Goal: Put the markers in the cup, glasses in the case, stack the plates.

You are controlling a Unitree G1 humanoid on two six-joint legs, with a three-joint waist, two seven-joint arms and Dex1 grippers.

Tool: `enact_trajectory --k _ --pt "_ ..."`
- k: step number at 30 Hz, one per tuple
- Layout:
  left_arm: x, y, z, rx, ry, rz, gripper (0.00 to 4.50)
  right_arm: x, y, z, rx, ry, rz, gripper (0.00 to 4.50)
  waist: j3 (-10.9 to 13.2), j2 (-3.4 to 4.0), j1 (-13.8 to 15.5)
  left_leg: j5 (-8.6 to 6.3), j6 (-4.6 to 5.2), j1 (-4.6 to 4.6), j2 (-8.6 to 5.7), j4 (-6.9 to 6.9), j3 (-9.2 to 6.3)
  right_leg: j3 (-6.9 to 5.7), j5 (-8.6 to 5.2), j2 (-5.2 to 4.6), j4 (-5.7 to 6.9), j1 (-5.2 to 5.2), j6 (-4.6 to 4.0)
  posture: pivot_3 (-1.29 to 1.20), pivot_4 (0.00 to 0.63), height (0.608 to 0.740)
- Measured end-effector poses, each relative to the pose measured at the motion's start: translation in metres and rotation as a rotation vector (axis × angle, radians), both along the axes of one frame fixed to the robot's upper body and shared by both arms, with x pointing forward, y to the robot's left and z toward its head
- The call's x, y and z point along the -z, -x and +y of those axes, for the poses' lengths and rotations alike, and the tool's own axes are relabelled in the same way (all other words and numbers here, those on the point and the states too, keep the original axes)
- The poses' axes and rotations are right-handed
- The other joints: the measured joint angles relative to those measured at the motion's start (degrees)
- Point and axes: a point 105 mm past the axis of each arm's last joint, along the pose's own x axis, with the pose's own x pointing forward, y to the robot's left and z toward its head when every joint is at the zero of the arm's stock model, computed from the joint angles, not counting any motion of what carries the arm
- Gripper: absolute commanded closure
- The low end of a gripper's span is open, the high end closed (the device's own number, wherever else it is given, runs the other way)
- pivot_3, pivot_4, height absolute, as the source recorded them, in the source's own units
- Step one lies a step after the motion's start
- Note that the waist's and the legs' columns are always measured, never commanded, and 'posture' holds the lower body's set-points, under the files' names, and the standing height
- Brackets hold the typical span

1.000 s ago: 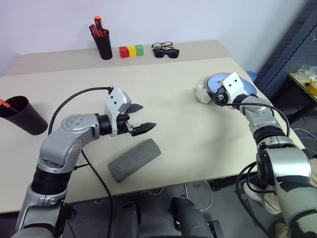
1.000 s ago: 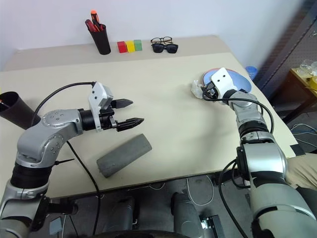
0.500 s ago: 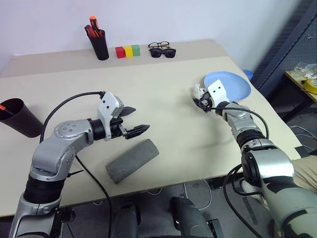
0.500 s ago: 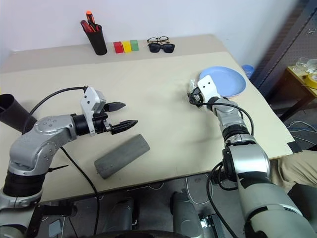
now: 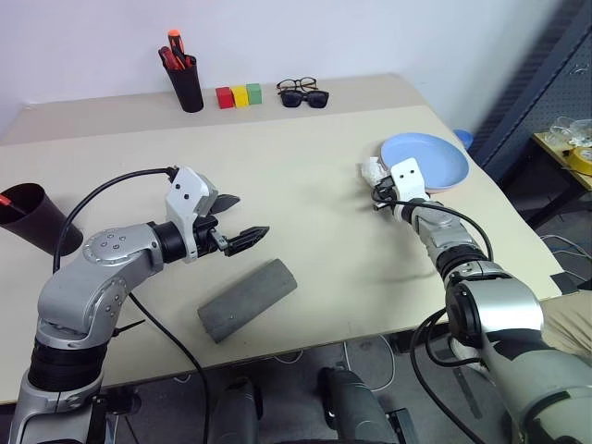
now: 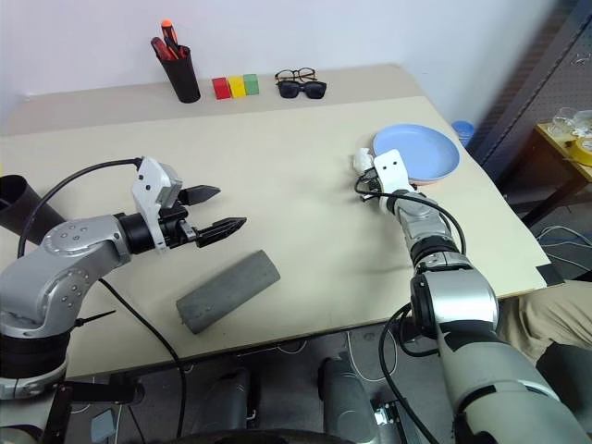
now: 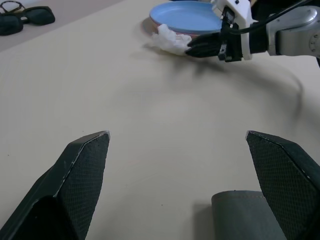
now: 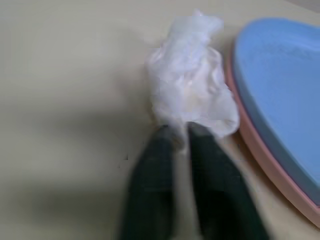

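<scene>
My right fingers pinch only the white wad's near edge; they should open, then close around more of the wad [image 8: 192, 102] before lifting.
The light blue plate [image 5: 427, 159] lies on the pink plate [image 8: 260, 150] at the table's right. A crumpled white wad [image 8: 192, 95] rests against their left rim. My right gripper [image 8: 179, 129] lies low on the table, shut, its tips pinching the wad's near edge. My left gripper [image 5: 250, 215] hovers open and empty just behind the grey case [image 5: 248, 299], which lies closed near the front edge. The dark cup [image 5: 37, 217] at the far left holds a red-capped marker [image 5: 7, 198]. The wire-framed glasses [image 5: 301, 84] sit at the back.
Dark sunglasses [image 5: 307, 97] lie right in front of the glasses. A slim black pen holder [image 5: 188, 83] with red and orange markers stands at the back, next to red, yellow and green blocks [image 5: 239, 95]. The table's right edge runs close past the plates.
My right gripper came down from over the blue plate to the table beside it and shut on the white wad. The left arm drifted slightly left, still open.
</scene>
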Motion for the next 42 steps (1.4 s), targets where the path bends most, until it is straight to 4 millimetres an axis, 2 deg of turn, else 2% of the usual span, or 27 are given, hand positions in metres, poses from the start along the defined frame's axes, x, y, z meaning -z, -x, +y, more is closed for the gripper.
enact_trajectory --k 8,16,19,24,32,36,39,42 --pt "0.0 -0.001 -0.003 0.006 0.009 -0.002 0.0 -0.003 0.001 -0.01 0.021 0.006 -0.008 4.47 0.0 0.0 0.0 0.0 0.0 0.0 0.0 0.0 0.0 0.0 0.0 0.0 0.0 0.0 0.0 0.0 0.15 0.74" --pt "-0.001 -0.003 -0.011 0.031 0.019 -0.012 0.0 -0.007 0.002 -0.004 -0.037 -0.021 -0.02 4.47 0.0 0.0 0.0 0.0 0.0 0.0 0.0 0.0 0.0 0.0 0.0 0.01 -0.01 0.0 0.0 0.0 0.15 0.74" --pt "0.001 -0.003 -0.013 0.036 0.019 -0.004 0.0 -0.006 0.002 -0.001 -0.064 -0.03 -0.012 3.64 0.0 0.0 0.0 0.0 0.0 0.0 0.0 0.0 0.0 0.0 0.0 0.01 -0.01 0.0 0.01 0.0 0.15 0.74" --pt "0.001 -0.003 -0.012 0.033 0.017 -0.006 0.0 -0.005 0.003 0.004 -0.091 -0.046 -0.008 1.24 0.0 0.0 0.0 0.0 0.0 0.0 0.0 -0.01 0.0 0.0 0.0 0.01 -0.01 0.0 0.0 0.0 0.15 0.74" --pt "0.001 -0.003 -0.01 0.022 0.012 -0.009 0.0 0.002 0.003 0.011 -0.085 -0.061 0.001 1.24 0.0 0.0 0.0 0.0 0.0 0.0 0.0 0.0 0.0 0.0 0.0 0.01 -0.01 0.0 0.01 0.0 0.15 0.74" --pt "0.003 -0.001 -0.006 0.002 0.005 -0.004 0.0 0.007 0.004 0.008 -0.053 -0.072 0.015 1.24 0.0 0.0 0.0 0.0 0.0 0.01 0.0 -0.01 0.0 0.0 0.0 0.01 0.0 0.0 0.0 0.0 0.15 0.74" --pt "0.001 0.001 -0.002 -0.016 0.005 -0.013 0.0 0.007 0.003 0.004 -0.015 -0.079 0.014 2.1 0.0 0.0 0.1 0.0 0.0 0.01 0.0 0.0 -0.01 0.0 -0.01 0.0 0.0 0.02 -0.01 0.0 0.15 0.74" --pt "-0.001 0.001 -0.001 -0.024 0.006 -0.022 0.0 0.009 0.003 0.002 0.008 -0.082 0.023 3.64 0.0 0.0 0.1 0.0 0.0 0.01 -0.01 0.0 0.0 0.0 -0.01 0.0 -0.02 0.03 -0.01 0.0 0.15 0.74"
